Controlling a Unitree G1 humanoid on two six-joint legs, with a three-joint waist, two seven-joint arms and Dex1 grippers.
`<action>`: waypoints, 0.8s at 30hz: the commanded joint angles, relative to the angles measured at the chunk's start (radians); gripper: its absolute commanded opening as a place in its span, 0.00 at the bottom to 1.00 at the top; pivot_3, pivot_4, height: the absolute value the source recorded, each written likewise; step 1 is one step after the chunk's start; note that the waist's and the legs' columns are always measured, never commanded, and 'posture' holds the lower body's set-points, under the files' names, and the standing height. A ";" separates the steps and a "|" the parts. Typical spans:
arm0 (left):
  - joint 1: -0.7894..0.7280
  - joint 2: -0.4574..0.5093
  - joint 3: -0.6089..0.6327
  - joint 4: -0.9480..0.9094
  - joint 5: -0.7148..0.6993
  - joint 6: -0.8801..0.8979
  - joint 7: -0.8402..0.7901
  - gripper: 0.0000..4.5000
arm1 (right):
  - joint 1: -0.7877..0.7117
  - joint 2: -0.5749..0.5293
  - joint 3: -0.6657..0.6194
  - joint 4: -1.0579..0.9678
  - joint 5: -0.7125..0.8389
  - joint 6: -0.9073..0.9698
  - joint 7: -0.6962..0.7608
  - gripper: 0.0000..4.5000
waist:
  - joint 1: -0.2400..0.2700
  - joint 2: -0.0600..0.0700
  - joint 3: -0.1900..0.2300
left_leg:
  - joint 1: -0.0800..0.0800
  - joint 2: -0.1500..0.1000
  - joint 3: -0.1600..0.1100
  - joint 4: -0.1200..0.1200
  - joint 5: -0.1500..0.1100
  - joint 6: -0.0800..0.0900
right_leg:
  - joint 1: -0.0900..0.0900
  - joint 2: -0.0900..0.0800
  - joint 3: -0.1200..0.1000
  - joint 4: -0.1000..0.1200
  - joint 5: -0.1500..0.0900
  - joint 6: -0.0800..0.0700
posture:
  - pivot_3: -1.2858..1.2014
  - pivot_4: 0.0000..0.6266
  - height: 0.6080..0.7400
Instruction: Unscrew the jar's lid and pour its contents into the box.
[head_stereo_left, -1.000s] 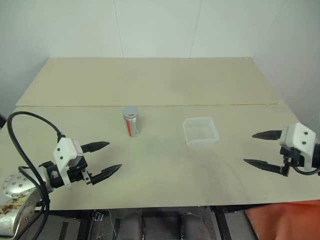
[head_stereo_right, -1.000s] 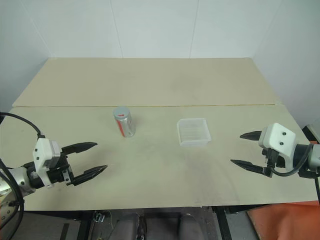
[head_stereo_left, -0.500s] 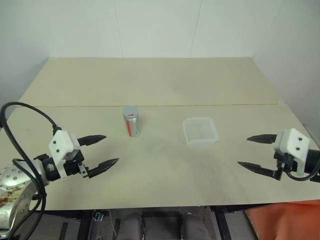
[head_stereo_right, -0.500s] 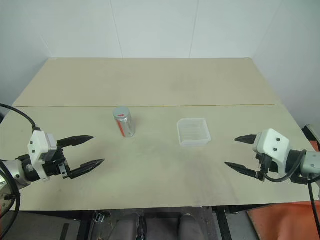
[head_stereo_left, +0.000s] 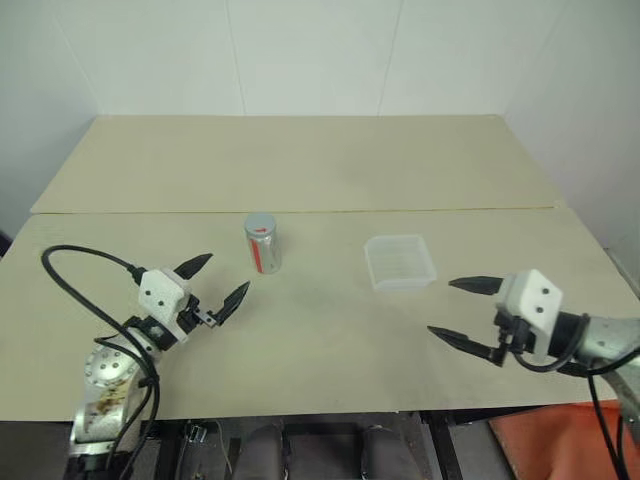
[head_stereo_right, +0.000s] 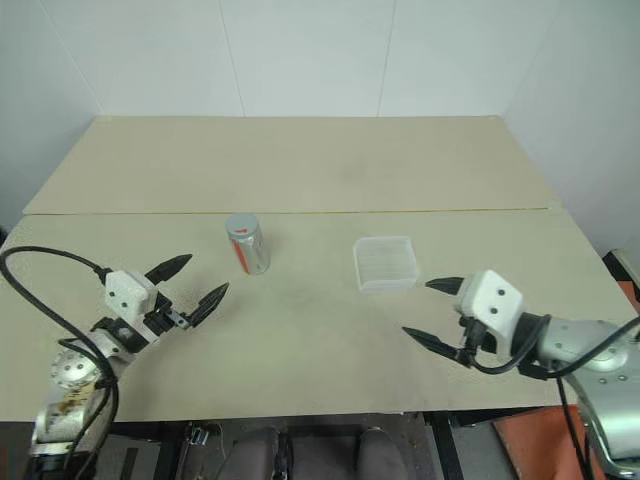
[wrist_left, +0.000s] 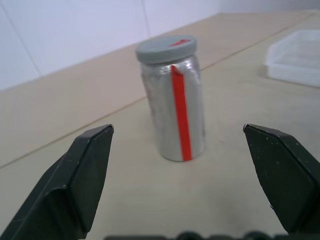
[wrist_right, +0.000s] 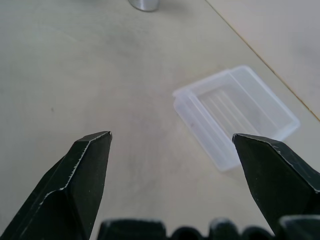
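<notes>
The left gripper will close on the middle of the jar's silvery body (head_stereo_left: 264, 252) (wrist_left: 175, 114), because the grey lid above must stay free for unscrewing.
The silvery jar (head_stereo_left: 262, 245) with a red stripe stands upright on the table, its grey lid (head_stereo_left: 260, 224) screwed on. Its contents are hidden inside. My left gripper (head_stereo_left: 226, 273) is open, a short way left of and in front of the jar, pointing at it. In the left wrist view the jar (wrist_left: 172, 107) stands beyond the two spread fingers, apart from them. The clear plastic box (head_stereo_left: 400, 263) sits to the right of the jar. My right gripper (head_stereo_left: 441, 307) is open and empty, in front of and right of the box (wrist_right: 235, 112).
The beige table (head_stereo_left: 320, 170) has a seam running across behind the jar and a white wall at its far edge. Its front edge lies just below both grippers. An orange object (head_stereo_left: 530, 440) sits on the floor at the lower right.
My left gripper has moved forward and turned toward the jar. My right gripper has moved left, closer to the box. Both stay open; the jar and box have not moved.
</notes>
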 joint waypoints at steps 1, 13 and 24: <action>-0.042 -0.030 -0.038 0.034 0.050 -0.076 0.053 1.00 | -0.028 0.001 0.026 -0.050 -0.002 0.017 -0.029 1.00 | 0.002 0.000 0.000 | 0.000 0.000 0.000 0.000 0.000 0.000 | 0.000 0.000 0.000 0.000 0.000 0.000 | 0.52 0.24 1.00; -0.148 -0.117 -0.125 0.216 0.174 -0.186 0.200 1.00 | -0.132 0.021 0.088 -0.067 0.048 0.072 -0.060 1.00 | 0.001 -0.001 0.000 | -0.001 0.000 -0.001 0.000 0.000 0.000 | 0.000 0.000 -0.001 0.000 0.000 0.000 | 0.52 0.24 1.00; -0.234 -0.159 -0.158 0.356 0.197 -0.255 0.259 1.00 | -0.126 0.038 0.087 -0.068 0.067 0.100 -0.095 1.00 | -0.001 -0.001 -0.001 | -0.001 0.000 -0.002 0.000 0.000 0.000 | 0.000 0.000 -0.001 0.000 0.001 0.001 | 0.52 0.24 1.00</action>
